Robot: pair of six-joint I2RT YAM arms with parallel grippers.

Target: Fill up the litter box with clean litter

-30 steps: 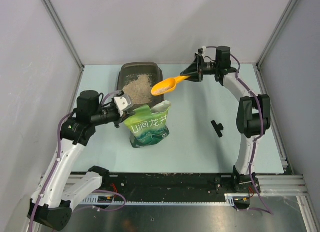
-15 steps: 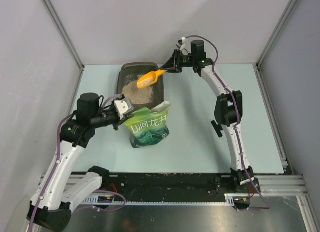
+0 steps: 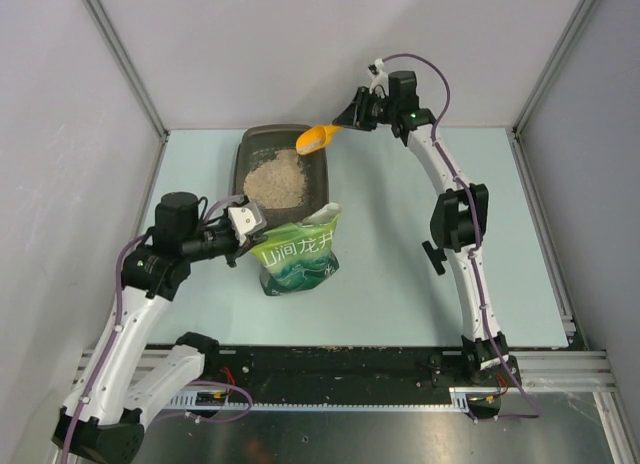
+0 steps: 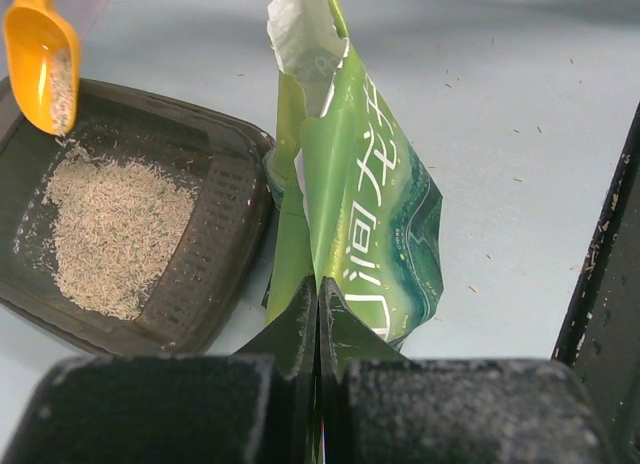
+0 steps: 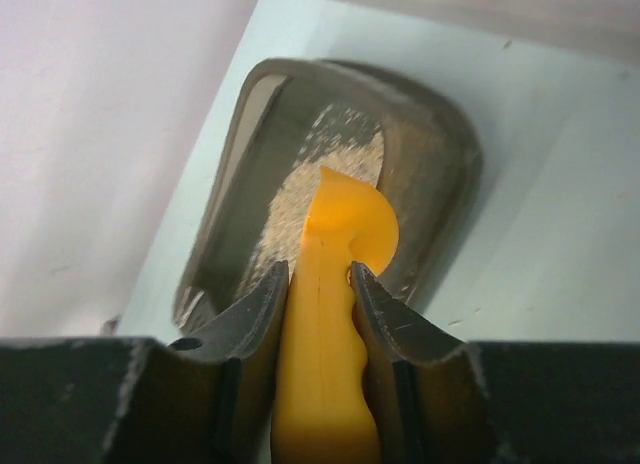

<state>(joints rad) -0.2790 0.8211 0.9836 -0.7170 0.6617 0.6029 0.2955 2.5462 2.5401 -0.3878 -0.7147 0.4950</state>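
I need to set the orange scoop, now tipped over the litter box's far corner, down with my right gripper on the bare table point(image 3: 446, 215) just behind the small black part.
The dark litter box point(image 3: 318, 170) sits at the back left of the table, with a heap of pale clean litter point(image 3: 274, 181) in it. It also shows in the left wrist view point(image 4: 215, 224) and the right wrist view point(image 5: 440, 174). My right gripper point(image 3: 352, 122) is shut on the handle of the orange scoop point(image 3: 317, 138), which is tipped down over the box's far right corner. Some granules still lie in the scoop point(image 4: 50, 69). My left gripper point(image 3: 252, 230) is shut on the edge of the green pouch point(image 3: 297, 252), which stands upright and open just in front of the box.
A small black part point(image 3: 435, 256) lies on the table to the right of the pouch. Grey walls enclose the table on the left, back and right. A black rail runs along the near edge point(image 3: 340, 359).
My right gripper lowered and tilted the scoop steeply over the box's far right corner, and the litter heap in the box has grown. The left arm holds the pouch as before.
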